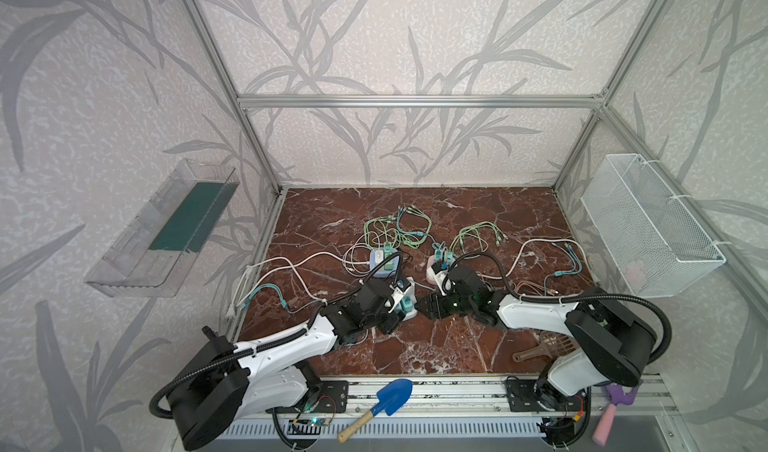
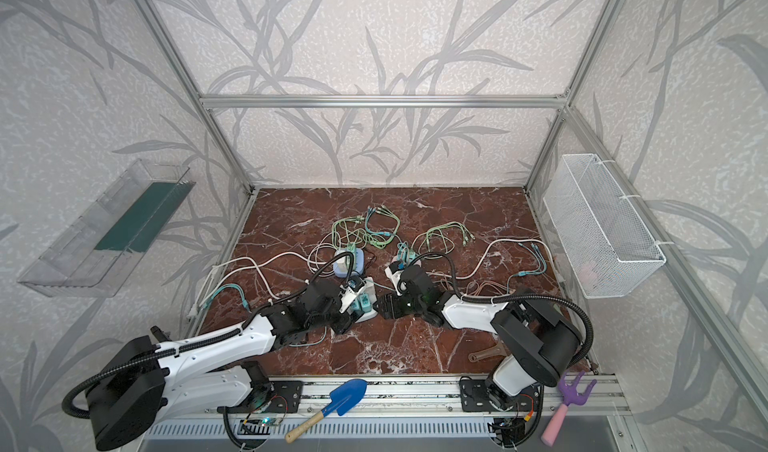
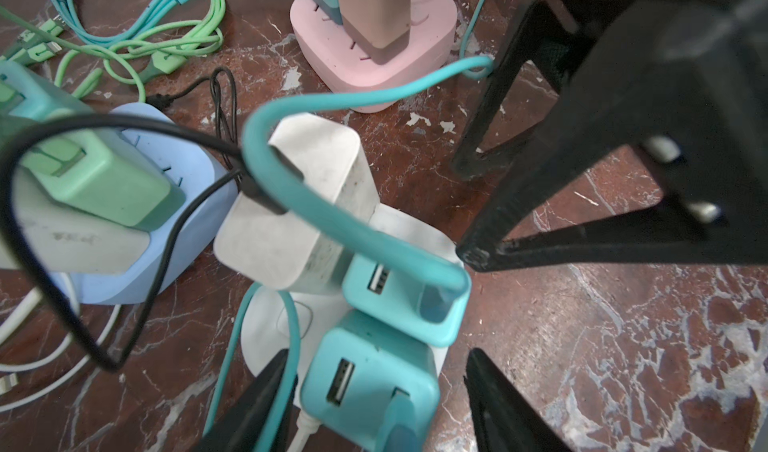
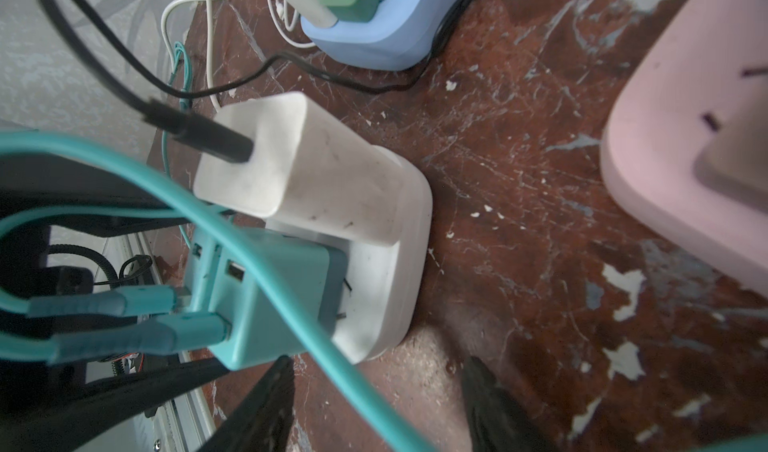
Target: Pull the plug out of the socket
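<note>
Next, I brace the white socket's far end with my right gripper, as that end stands free beside it, while my left gripper takes the nearer teal plug (image 3: pixel 372 376).
A white socket (image 3: pixel 270 317) stands on the marble floor, seen in both top views (image 1: pixel 411 294) (image 2: pixel 371 290). Two teal plugs and a white charger (image 3: pixel 299 204) sit in it. My left gripper (image 3: pixel 378 352) is open and straddles the nearer teal plug (image 3: pixel 370 387), with a gap on each side. A teal cable (image 3: pixel 316 204) arcs over the plugs. My right gripper (image 4: pixel 378 358) is open over bare floor just beside the socket (image 4: pixel 395 271), with a teal cable crossing between its fingers. In a top view the two grippers (image 1: pixel 397 310) (image 1: pixel 424 304) face each other across the socket.
A blue socket (image 3: pixel 195 188) and a pink socket (image 3: pixel 374 67), each with chargers, stand close behind. Green and teal cables (image 1: pixel 395 229) and white cords lie around them. A brown scoop (image 1: pixel 544 346) lies at the front right, and a blue shovel (image 1: pixel 390 396) rests on the front rail.
</note>
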